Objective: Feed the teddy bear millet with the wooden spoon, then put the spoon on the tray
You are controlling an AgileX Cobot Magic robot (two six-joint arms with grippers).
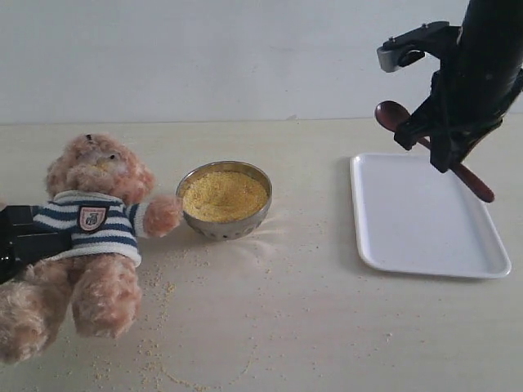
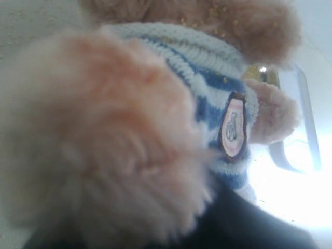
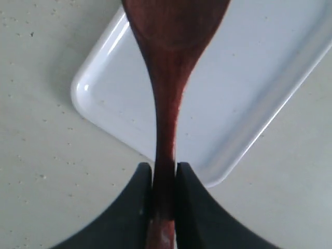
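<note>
I will lay the teddy bear on its back and let go of it with my left gripper on the table (image 1: 102, 258) beside the metal bowl.
The teddy bear (image 1: 90, 229) leans at the left of the table in its striped sweater, one paw touching the metal bowl (image 1: 214, 229) heaped with millet (image 1: 225, 196). My left gripper (image 1: 15, 243) is closed on the bear's side. The left wrist view is filled with the bear's fur (image 2: 114, 145), pressed against one dark finger (image 2: 249, 223). My right gripper (image 3: 164, 168) is shut on the handle of the wooden spoon (image 3: 171, 52). The wooden spoon (image 1: 392, 115) hangs tilted above the white tray (image 1: 425, 237), its bowl looks empty, and the tray (image 3: 259, 78) lies below it.
Stray millet grains are scattered on the table (image 1: 294, 327) around the metal bowl and in front of the bear. A pale wall stands behind the table.
</note>
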